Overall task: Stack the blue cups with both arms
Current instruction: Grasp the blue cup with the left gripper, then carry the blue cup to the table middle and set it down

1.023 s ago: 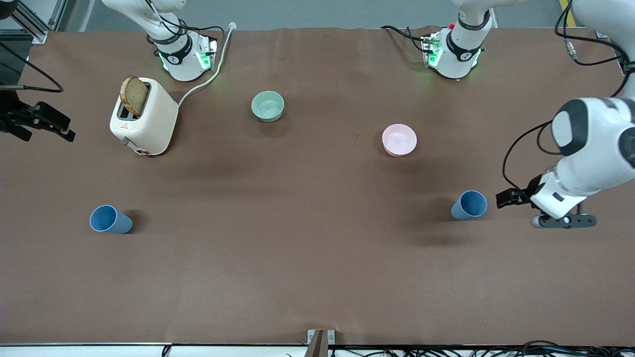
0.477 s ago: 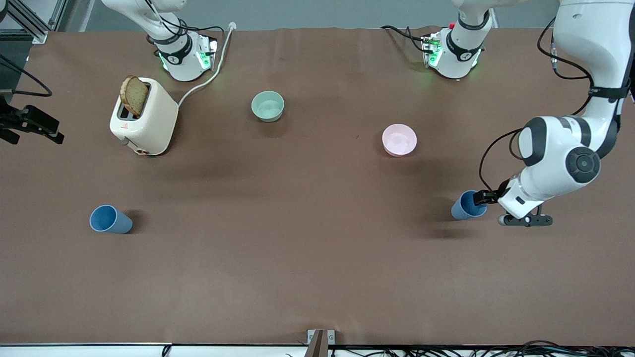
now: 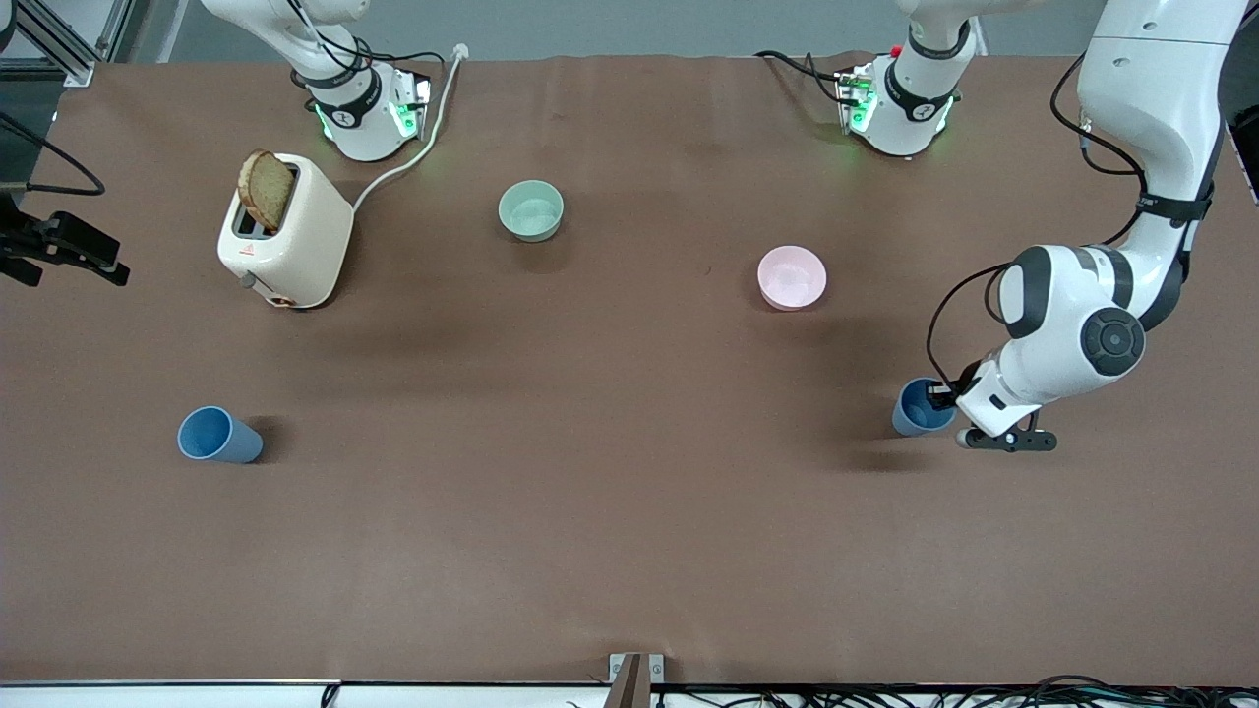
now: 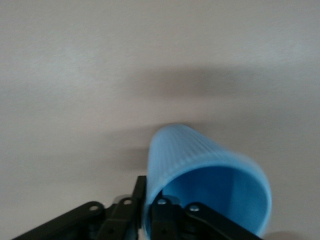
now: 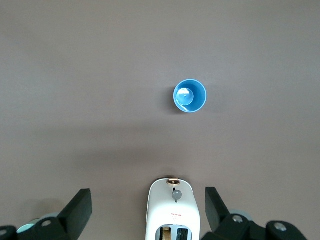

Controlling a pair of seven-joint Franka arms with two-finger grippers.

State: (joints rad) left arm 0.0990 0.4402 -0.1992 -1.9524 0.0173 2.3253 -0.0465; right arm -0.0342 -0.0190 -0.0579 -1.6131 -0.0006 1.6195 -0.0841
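Next, my left gripper lets go of the blue cup in the middle of the table (image 3: 650,402), in front of the gap between the bowls.
One blue cup (image 3: 915,414) stands toward the left arm's end of the table. My left gripper (image 3: 940,398) is at its rim, one finger inside the cup and one outside. In the left wrist view the cup (image 4: 200,155) has its wall pinched between my left gripper's (image 4: 150,202) fingers. The other blue cup (image 3: 218,436) stands alone toward the right arm's end. It shows from above in the right wrist view (image 5: 190,96). My right gripper (image 3: 69,251) is open and empty, high over the toaster (image 5: 172,212), with its fingers (image 5: 75,210) spread wide.
A cream toaster (image 3: 290,236) with a bread slice (image 3: 266,189) in its slot stands near the right arm's base. A mint-green bowl (image 3: 531,209) and a pink bowl (image 3: 792,277) sit farther from the front camera than the cups.
My left gripper has come in from the table's end to the cup and now straddles its rim. The cup has shifted slightly. My right gripper drifted a little toward the table's edge.
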